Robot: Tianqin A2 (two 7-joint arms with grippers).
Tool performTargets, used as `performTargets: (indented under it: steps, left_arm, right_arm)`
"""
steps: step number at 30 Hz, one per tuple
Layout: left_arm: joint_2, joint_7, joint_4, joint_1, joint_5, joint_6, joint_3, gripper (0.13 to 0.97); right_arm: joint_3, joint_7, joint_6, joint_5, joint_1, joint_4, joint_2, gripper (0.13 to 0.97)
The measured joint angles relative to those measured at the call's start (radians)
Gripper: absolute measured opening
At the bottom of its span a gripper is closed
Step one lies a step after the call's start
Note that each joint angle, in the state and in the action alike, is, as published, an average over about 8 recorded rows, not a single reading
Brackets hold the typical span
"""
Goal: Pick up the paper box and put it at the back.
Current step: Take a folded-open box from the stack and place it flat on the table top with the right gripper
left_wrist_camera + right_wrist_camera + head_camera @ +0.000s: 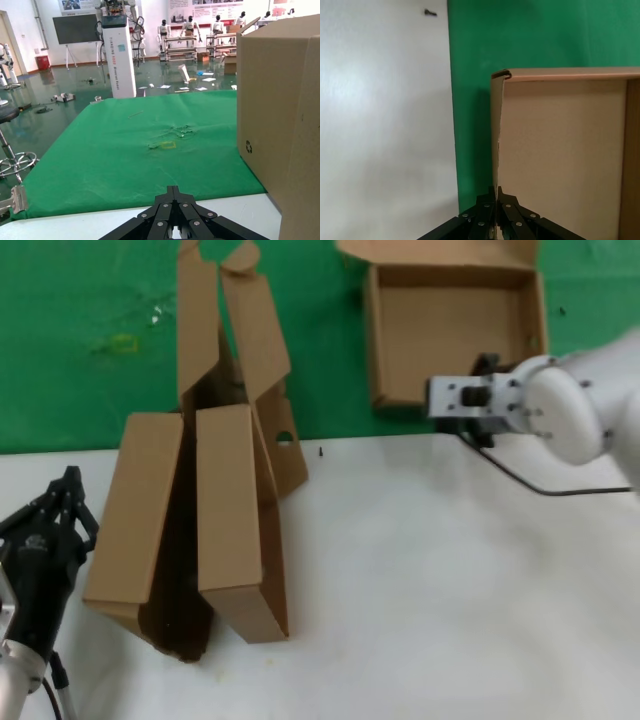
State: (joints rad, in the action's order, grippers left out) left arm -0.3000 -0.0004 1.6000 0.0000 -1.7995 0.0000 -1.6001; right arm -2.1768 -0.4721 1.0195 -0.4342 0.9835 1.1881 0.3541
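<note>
The robot's right gripper needs to set the paper box down on the green cloth [432,370] [527,140] along the cloth's border with the white tabletop. The box is now still a little beyond that border, with a narrow strip of green in between.
The paper box [450,330], open, shallow and brown, sits on the green cloth at the back [80,340], its lid flap folded away at the far side. My right gripper [486,370] is at the box's near wall, by its right corner. In the right wrist view the gripper [496,192] is shut on that thin cardboard wall [496,130], one finger inside the box and one outside over the cloth [470,75]. My left gripper [68,485] is parked at the lower left over the white table, shut and empty; it also shows in the left wrist view [173,190].
Two other brown cardboard boxes [200,520] stand propped together at the left, across the cloth's edge, close to my left gripper; one shows in the left wrist view [280,110]. The white tabletop [450,590] lies in front. A cable [560,488] trails from the right arm.
</note>
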Motion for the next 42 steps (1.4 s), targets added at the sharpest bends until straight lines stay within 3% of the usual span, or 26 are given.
performTargets:
  steps: [9,24,42]
  left_arm:
    - [0.000,0.000,0.000,0.000,0.000,0.000,0.000,0.143]
    - [0.000,0.000,0.000,0.000,0.000,0.000,0.000,0.143]
    - [0.000,0.000,0.000,0.000,0.000,0.000,0.000,0.143]
  right_arm:
    - [0.008,-0.001,0.014,0.059,0.009,-0.043,-0.087,0.149]
    - [0.009,-0.025,0.218,0.062,0.066,0.018,-0.104,0.148]
    - [-0.015,-0.026,0.196,0.067,0.099,-0.075,-0.151,0.148]
